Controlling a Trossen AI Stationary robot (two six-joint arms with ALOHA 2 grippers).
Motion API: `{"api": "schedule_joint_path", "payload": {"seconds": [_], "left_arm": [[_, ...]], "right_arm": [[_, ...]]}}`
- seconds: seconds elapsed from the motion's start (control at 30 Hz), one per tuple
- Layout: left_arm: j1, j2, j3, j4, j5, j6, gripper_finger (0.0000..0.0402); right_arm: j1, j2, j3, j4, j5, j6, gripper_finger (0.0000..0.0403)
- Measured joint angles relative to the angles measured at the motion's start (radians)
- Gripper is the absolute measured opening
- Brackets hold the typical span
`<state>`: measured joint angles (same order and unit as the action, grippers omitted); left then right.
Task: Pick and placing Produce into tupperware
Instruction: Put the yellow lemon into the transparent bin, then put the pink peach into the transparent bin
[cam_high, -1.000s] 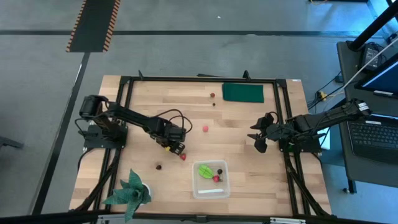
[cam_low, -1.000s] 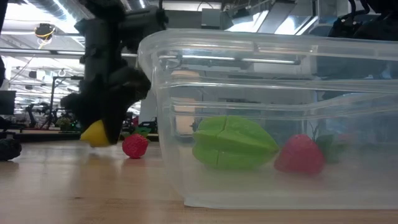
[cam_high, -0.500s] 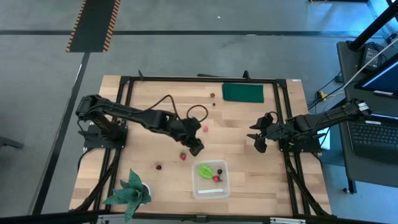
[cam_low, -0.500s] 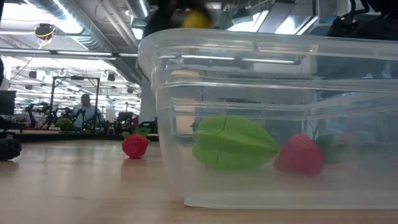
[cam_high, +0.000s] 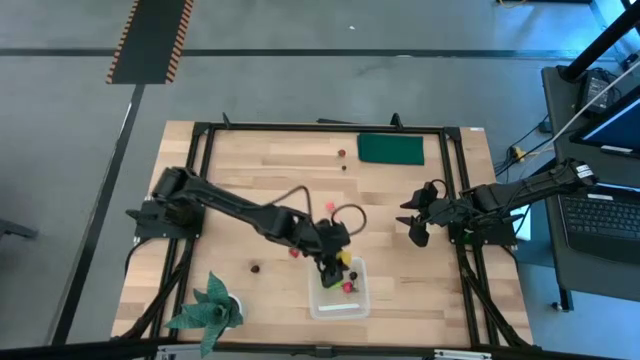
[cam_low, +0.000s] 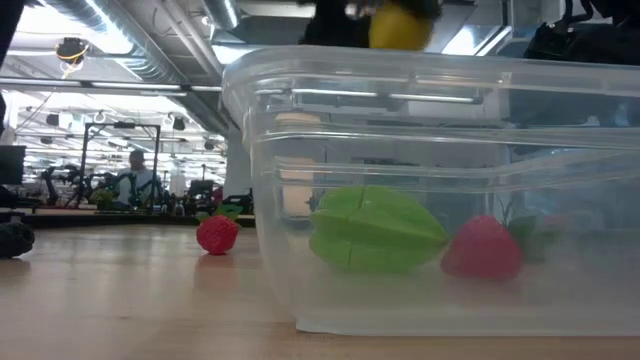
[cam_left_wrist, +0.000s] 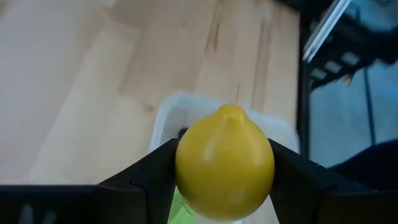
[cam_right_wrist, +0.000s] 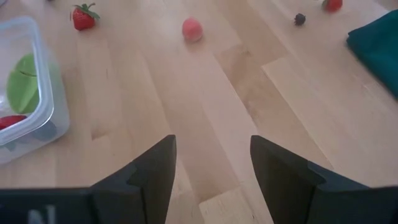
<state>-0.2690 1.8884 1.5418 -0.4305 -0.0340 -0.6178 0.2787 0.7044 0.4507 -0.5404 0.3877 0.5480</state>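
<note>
I need to release the yellow lemon in the clear tupperware, up (cam_high: 352, 287) against the red strawberry, with my left gripper.
My left gripper (cam_high: 340, 262) is shut on a yellow lemon (cam_left_wrist: 225, 163) and hangs above the far rim of the clear tupperware (cam_high: 322, 310). In the low view the lemon (cam_low: 400, 25) shows above the tupperware's rim (cam_low: 420, 70). Inside the tupperware lie a light green piece (cam_low: 375, 230) and a red strawberry (cam_low: 483, 250). A red berry (cam_high: 294, 252) and a tiny dark one (cam_high: 256, 268) rest on the table to the tupperware's left. A pink berry (cam_high: 329, 207) lies farther back. My right gripper (cam_high: 415, 225) waits open near the right edge. My left gripper pinches the lemon between its two fingers (cam_left_wrist: 163, 163), one on each side of its widest part (cam_left_wrist: 186, 168). The lemon's pointed end (cam_left_wrist: 231, 111) faces forward. The fingers come from above, slanting down. The lemon is lifted clear, over the tupperware's rim (cam_left_wrist: 168, 106).
A dark green pad (cam_high: 391, 149) lies at the far edge, with a red berry (cam_high: 341, 154) and a dark one (cam_high: 344, 167) to its left. A teal leafy plant (cam_high: 210, 305) stands at the near left corner. Bare wood lies between the two arms.
My left gripper, shut on the lemon, has risen from the table left of the tupperware. It has travelled toward the right and near edges until it is over the tupperware. The lemon has gone from table height to above the rim. The red berry has stayed put.
</note>
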Motion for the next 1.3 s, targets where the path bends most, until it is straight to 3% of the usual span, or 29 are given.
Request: {"api": "schedule_joint_path", "payload": {"seconds": [0.4,0.9,1.3], "left_arm": [[-0.022,0.179,0.000,-0.007,0.065,-0.008,0.0206],[-0.011,0.181,0.001,-0.003,0.090,-0.035,0.0207],[0.010,0.181,0.001,0.001,0.174,-0.052,0.0281]], "right_arm": [[0.000,0.000,0.000,0.002,-0.001,-0.006,0.0208],[0.000,0.000,0.000,-0.002,-0.001,-0.011,0.0208],[0.000,0.000,0.000,-0.002,-0.001,-0.029,0.0208]]}}
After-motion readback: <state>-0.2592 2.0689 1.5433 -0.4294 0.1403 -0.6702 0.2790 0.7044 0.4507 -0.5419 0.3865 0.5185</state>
